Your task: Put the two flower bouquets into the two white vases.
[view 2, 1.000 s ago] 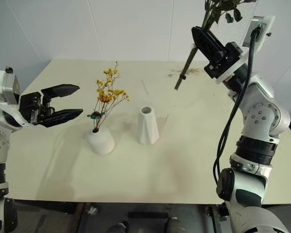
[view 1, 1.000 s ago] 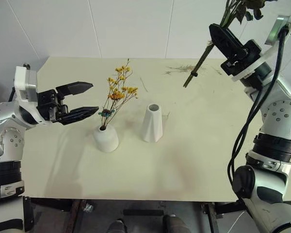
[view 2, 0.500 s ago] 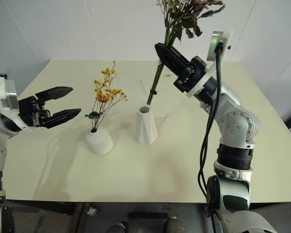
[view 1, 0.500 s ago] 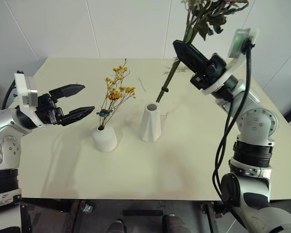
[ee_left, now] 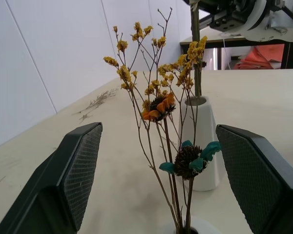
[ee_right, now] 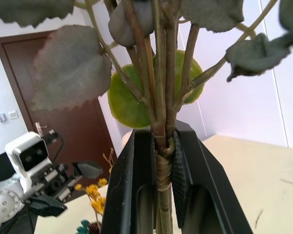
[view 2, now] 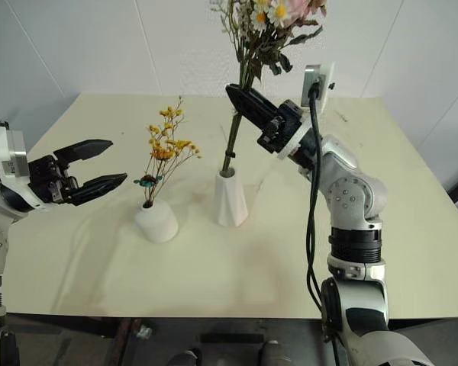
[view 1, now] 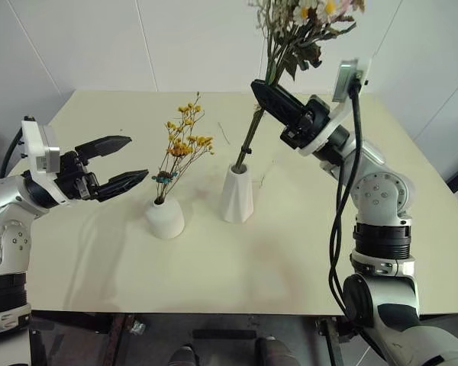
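The robot's right gripper needs to release the cream-pink bouquet, stems down, in the opening of the taller cone vase (view 1: 239, 168). The bouquet is now held tilted above that vase.
A sparse yellow-orange bouquet (view 1: 185, 141) stands in the short squat white vase (view 1: 166, 219). Just left of it my left gripper (view 1: 136, 158) is open with nothing between its fingers (ee_left: 80, 161); the left wrist view looks straight at those blossoms (ee_left: 156, 87). My right gripper (view 1: 261, 90) is shut on the stems (ee_right: 162, 161) of the cream-pink bouquet (view 1: 305, 19), which has round green leaves. It holds the bunch tilted above the taller cone vase (view 1: 237, 194). The stem ends reach that vase's mouth (ee_left: 198, 100).
Both vases stand mid-table on the pale cream table (view 1: 214, 274), about a hand's width apart. Loose dry twigs (ee_left: 95, 102) lie near the far edge, by the white wall. The table's front and right parts are open.
My right gripper has carried the cream-pink bouquet left and down from above the far right of the table, bringing the stem ends to the cone vase's mouth. The left gripper has stayed open in place.
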`<action>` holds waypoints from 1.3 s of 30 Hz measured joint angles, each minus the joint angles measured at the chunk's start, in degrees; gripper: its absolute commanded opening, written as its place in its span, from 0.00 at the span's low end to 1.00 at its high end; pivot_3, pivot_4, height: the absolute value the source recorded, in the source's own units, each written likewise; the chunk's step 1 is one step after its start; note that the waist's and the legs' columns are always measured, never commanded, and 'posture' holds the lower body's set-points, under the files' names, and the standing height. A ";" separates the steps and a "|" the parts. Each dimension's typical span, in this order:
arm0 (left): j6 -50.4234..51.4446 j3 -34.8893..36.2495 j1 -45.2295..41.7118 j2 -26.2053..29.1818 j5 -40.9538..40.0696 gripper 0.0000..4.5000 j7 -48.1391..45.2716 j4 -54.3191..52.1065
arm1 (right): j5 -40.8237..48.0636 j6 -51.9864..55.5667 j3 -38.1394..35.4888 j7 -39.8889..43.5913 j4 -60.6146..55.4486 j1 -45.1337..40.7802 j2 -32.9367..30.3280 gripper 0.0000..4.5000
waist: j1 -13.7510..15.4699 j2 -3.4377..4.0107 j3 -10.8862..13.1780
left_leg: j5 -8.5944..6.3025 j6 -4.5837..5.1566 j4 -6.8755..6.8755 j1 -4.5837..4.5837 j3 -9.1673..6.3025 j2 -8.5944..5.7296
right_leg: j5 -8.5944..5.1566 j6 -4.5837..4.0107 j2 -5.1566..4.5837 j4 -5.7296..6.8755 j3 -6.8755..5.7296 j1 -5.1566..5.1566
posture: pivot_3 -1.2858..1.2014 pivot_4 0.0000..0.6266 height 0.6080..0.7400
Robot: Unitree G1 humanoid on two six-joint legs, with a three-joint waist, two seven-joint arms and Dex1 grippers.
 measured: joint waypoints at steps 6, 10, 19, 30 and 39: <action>1.31 0.00 0.06 0.52 -0.02 0.88 0.63 -1.17 | -1.83 -2.14 1.92 1.42 1.80 -0.01 0.79 0.02 | -0.06 0.00 0.00 | 0.00 0.00 -0.03 0.00 0.00 0.07 | -0.01 -0.04 0.08 0.00 0.00 -0.02 | 0.52 0.24 1.00; 2.08 0.08 0.30 1.30 -0.03 0.88 1.08 -2.89 | -3.11 -2.18 3.44 2.86 2.22 0.00 0.79 0.02 | -0.04 0.00 0.00 | 0.00 0.00 -0.04 0.00 -0.01 0.08 | -0.02 -0.07 0.09 0.00 0.00 -0.02 | 0.52 0.24 1.00; 2.94 0.59 2.26 1.30 -0.08 0.88 2.17 -4.84 | -10.16 -5.11 8.40 7.13 3.54 0.14 -0.77 0.02 | -0.10 0.00 0.00 | 0.00 0.00 -0.05 0.01 -0.03 0.12 | -0.03 -0.11 0.16 -0.01 0.00 -0.02 | 0.52 0.24 1.00; 3.75 1.23 3.53 1.30 -0.40 0.88 4.13 -7.31 | -20.34 -15.65 13.78 12.37 9.76 2.04 -0.69 0.53 | -0.02 0.00 0.00 | -0.01 -0.02 -0.09 0.00 -0.04 0.14 | -0.03 -0.12 0.17 -0.06 0.00 -0.02 | 0.52 0.24 1.00; 4.34 3.57 6.50 1.56 -0.47 0.88 4.49 -9.02 | -21.39 -17.64 10.41 18.52 10.37 3.88 -12.30 0.74 | 0.32 -0.01 0.00 | -0.02 -0.03 -0.09 -0.01 -0.04 0.12 | -0.04 -0.13 0.17 -0.16 0.00 0.02 | 0.52 0.24 1.00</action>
